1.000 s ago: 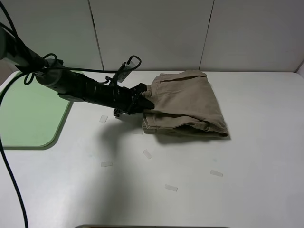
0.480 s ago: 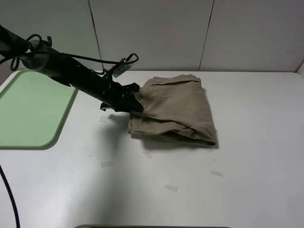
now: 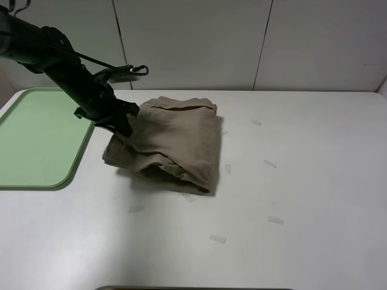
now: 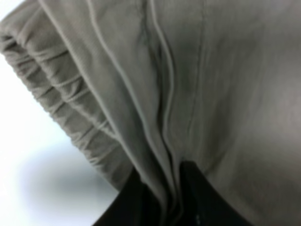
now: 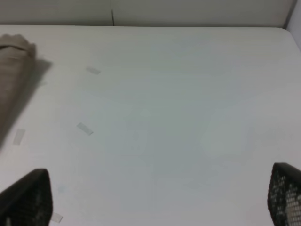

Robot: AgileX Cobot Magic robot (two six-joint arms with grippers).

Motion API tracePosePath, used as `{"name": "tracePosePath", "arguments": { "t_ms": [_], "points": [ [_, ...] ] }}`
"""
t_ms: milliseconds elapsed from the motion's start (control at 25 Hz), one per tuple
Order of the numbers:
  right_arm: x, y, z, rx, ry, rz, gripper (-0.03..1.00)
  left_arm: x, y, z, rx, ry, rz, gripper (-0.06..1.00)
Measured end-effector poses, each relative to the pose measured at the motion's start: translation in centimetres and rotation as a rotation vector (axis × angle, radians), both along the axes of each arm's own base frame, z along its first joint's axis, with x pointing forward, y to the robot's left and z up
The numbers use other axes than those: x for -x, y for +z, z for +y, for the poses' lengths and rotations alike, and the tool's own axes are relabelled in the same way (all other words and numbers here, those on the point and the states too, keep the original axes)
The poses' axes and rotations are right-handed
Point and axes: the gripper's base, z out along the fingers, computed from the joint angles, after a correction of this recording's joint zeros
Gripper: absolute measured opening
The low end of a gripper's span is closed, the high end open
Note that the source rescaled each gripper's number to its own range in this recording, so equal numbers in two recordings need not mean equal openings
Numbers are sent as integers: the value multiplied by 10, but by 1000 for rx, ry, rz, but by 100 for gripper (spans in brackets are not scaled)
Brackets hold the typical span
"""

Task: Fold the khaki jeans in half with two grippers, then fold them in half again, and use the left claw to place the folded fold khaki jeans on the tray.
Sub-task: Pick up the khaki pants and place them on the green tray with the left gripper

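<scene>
Next, I let go of the folded khaki jeans with my left gripper, flat across the bottom of the pale green tray [image 3: 46,134], inside the tray's rim.
The folded khaki jeans [image 3: 172,142] lie on the white table left of centre, their left edge lifted. My left gripper [image 3: 124,124] is shut on that left edge, just right of the tray. The left wrist view shows the gathered waistband and folds of the jeans [image 4: 155,84] pinched between the black fingers [image 4: 197,197]. The pale green tray [image 3: 33,142] lies at the far left. My right gripper [image 5: 155,207] is open and empty, its two fingertips [image 5: 28,197] wide apart over bare table; it is out of the high view. The jeans' edge shows in the right wrist view [image 5: 11,70].
Several small clear tape strips lie on the table, such as one right of the jeans [image 3: 270,164] and one toward the front [image 3: 217,239]. The white wall panels stand behind the table. The left arm [image 3: 60,66] reaches in from the upper left.
My left gripper has dragged the folded jeans leftward across the table, from the centre toward the tray, and the arm has swung back to the left.
</scene>
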Motion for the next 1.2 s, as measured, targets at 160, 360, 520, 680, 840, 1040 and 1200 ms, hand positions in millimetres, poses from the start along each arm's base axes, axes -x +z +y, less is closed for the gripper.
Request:
{"name": "tracePosePath", "arguments": {
  "t_ms": [160,360,520,680,840,1040,1200],
  "points": [
    [0,0,0,0,0,0,100,-1,17,26,-142,16,-45,5],
    [0,0,0,0,0,0,100,1,38,59,-280,26,-83,5],
    [0,0,0,0,0,0,100,6,57,88,-368,39,-93,5],
    [0,0,0,0,0,0,100,11,67,116,-453,56,-88,5],
    [0,0,0,0,0,0,100,15,71,139,-521,60,-74,5],
    [0,0,0,0,0,0,100,14,71,156,-548,28,-96,4],
    [0,0,0,0,0,0,100,14,72,168,-564,36,-117,4]
  ]
}}
